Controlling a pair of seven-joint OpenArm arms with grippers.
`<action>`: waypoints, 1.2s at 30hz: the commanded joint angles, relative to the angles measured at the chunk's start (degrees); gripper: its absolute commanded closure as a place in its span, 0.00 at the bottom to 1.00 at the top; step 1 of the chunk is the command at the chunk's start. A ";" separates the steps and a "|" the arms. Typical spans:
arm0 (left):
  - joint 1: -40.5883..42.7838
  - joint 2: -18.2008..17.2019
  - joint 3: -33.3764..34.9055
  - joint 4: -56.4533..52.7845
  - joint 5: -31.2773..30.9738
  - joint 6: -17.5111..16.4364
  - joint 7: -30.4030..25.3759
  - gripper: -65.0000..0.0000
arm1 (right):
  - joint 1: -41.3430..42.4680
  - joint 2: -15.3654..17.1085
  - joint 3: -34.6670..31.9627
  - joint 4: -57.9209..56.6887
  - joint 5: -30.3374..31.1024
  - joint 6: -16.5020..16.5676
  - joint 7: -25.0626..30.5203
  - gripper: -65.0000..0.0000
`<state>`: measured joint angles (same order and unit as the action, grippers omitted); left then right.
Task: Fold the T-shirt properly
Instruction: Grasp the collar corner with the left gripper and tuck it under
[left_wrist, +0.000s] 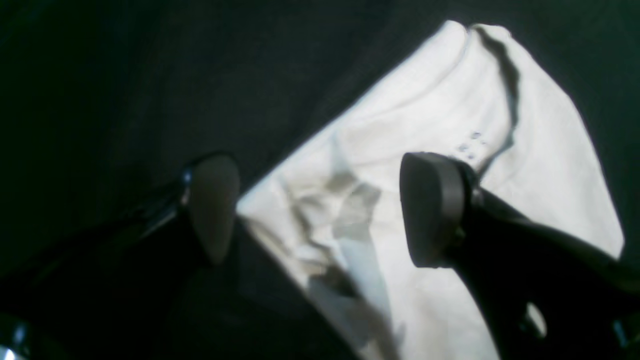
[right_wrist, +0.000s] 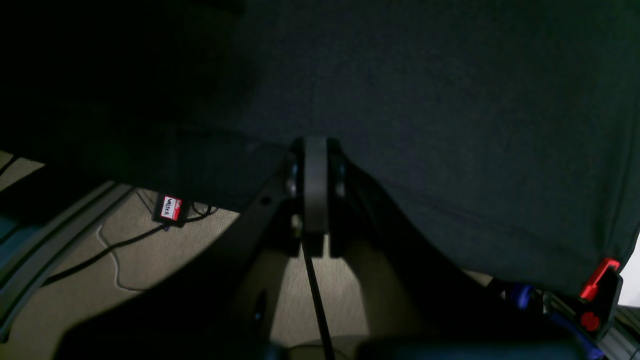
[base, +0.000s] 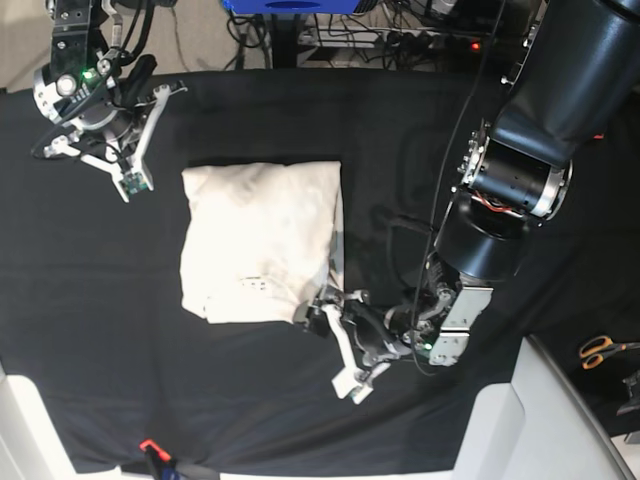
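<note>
The T-shirt's corner by the collar is lying bunched up and wrinkled. Next, my left gripper pinches the corner's edge (left_wrist: 288, 252) and pulls it out straight before the next fold.
The cream T-shirt (base: 260, 240) lies folded into a rough rectangle on the black cloth, left of the middle. In the left wrist view the T-shirt (left_wrist: 450, 125) shows a wrinkled corner and a dark crease. My left gripper (left_wrist: 325, 210) hangs open over that corner, with nothing held. One finger (left_wrist: 215, 205) is over the black cloth and the other over the fabric. In the base view the left gripper (base: 328, 335) sits at the shirt's lower right corner. My right gripper (right_wrist: 315, 185) is shut and empty near the table's edge. In the base view the right gripper (base: 143, 72) is at the far left, apart from the shirt.
The black cloth (base: 200, 380) covers the table. Orange-handled scissors (base: 598, 350) lie at the right edge. A red clamp (base: 150, 445) grips the near edge, and another red clamp (right_wrist: 597, 290) shows by the right gripper. White panels (base: 560, 420) flank the front. Cables (right_wrist: 100, 255) run on the floor.
</note>
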<state>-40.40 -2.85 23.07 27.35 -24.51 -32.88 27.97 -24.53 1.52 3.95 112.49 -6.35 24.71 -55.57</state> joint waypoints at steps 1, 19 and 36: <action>-1.58 0.26 -0.08 0.56 -1.03 -0.39 -1.90 0.26 | 0.05 0.11 0.05 0.96 -0.20 -0.05 0.58 1.00; 2.29 1.40 -0.52 0.38 -1.03 -0.13 -2.60 0.26 | -0.04 0.11 0.05 1.05 -0.20 -0.05 0.58 1.00; 2.91 1.49 -0.78 0.47 -1.20 4.97 -5.50 0.85 | -0.04 0.11 0.05 1.05 -0.20 -0.05 0.58 1.00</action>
<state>-35.77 -1.45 22.52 26.98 -24.95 -27.27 23.49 -24.53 1.41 3.95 112.49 -6.39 24.67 -55.55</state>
